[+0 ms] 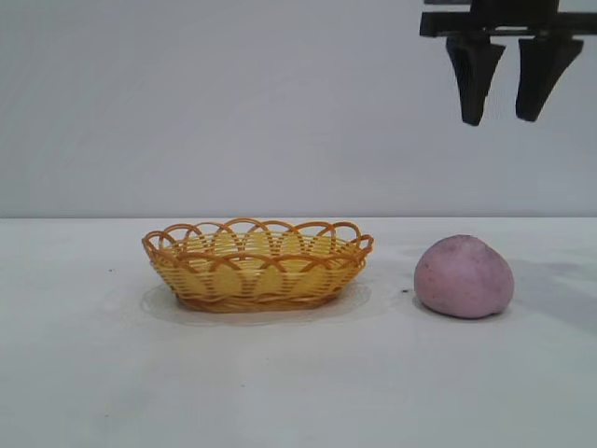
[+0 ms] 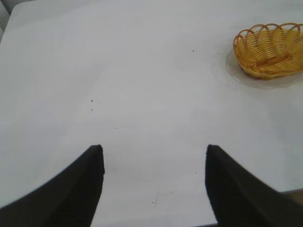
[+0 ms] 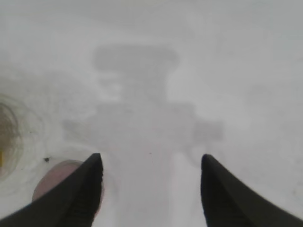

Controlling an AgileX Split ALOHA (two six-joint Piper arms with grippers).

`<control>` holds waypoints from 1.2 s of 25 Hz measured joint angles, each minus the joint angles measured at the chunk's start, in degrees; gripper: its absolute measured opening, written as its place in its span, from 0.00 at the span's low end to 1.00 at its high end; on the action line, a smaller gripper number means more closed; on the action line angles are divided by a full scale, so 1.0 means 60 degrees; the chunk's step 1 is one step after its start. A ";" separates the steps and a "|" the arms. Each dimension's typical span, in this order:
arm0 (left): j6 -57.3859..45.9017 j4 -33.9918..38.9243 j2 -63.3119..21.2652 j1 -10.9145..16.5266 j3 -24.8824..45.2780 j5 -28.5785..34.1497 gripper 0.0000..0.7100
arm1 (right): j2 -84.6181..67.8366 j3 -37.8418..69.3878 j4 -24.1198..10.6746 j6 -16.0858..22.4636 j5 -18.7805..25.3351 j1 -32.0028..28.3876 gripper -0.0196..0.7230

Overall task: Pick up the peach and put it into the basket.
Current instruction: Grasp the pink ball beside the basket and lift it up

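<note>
The top of the peach (image 1: 466,247) next to the basket is next for my right gripper, which should move down and close there.
The pinkish-mauve peach (image 1: 464,276) sits on the white table to the right of the basket (image 1: 256,264), a shallow yellow wicker oval with an orange-brown looped rim. My right gripper (image 1: 504,117) hangs open and empty high above the peach, a little to its right. In the right wrist view the peach (image 3: 54,178) shows partly behind one finger of the right gripper (image 3: 150,161). My left gripper (image 2: 155,151) is open and empty over bare table, and is out of the exterior view. The basket (image 2: 270,51) shows far off in the left wrist view.
The white table (image 1: 298,373) runs wide in front of the basket and peach. A plain grey wall stands behind. The right arm's shadow lies on the table (image 3: 137,118) under the right gripper. The table's edge shows near the left gripper's finger (image 2: 246,194).
</note>
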 joint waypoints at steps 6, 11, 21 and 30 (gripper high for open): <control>0.0000 0.0000 0.0000 0.0000 0.0000 0.0000 0.58 | -0.0212 0.0000 0.0090 0.0000 0.0286 0.0000 0.54; 0.0000 0.0000 0.0000 0.0000 0.0000 0.0000 0.58 | -0.0231 -0.0016 0.0386 0.0000 0.0784 0.0000 0.54; 0.0000 0.0000 -0.0014 0.0000 0.0000 0.0000 0.58 | -0.0262 -0.0016 0.0774 0.0000 0.1355 0.0203 0.54; 0.0000 0.0006 -0.0014 0.0000 0.0000 0.0000 0.58 | -0.0262 -0.0016 0.0601 0.0000 0.1373 0.1235 0.47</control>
